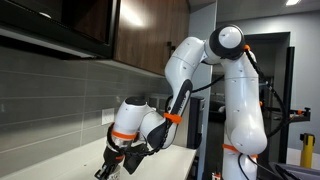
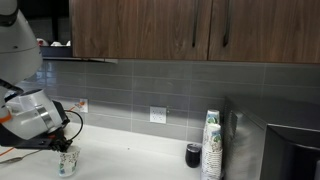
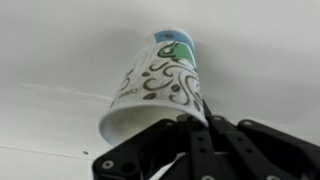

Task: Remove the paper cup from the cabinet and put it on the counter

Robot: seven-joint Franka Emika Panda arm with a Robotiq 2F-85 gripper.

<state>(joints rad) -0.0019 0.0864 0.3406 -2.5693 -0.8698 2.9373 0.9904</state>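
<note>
Next, I should lower the paper cup, now still a little above the counter surface, and let it go from my gripper on the white counter [image 1: 101,172] in front of the grey tiled backsplash.
The paper cup [image 3: 155,82], white with a green and dark swirl pattern, is pinched at its rim by my gripper [image 3: 197,118], which is shut on it. In an exterior view the cup [image 2: 67,161] hangs upright a little above the counter [image 2: 140,160] surface, far left, with the gripper [image 2: 63,146] right above it. In the other view the gripper [image 1: 113,163] hangs low over the counter [image 1: 60,165]; the cup is mostly hidden behind it. The dark wood cabinet [image 2: 200,30] hangs above, with an open dark interior [image 1: 60,25].
A tall stack of patterned cups [image 2: 211,146] and a small dark container [image 2: 193,154] stand on the counter's right part, next to a black appliance [image 2: 290,150]. A grey tiled backsplash with an outlet [image 2: 157,115] runs behind.
</note>
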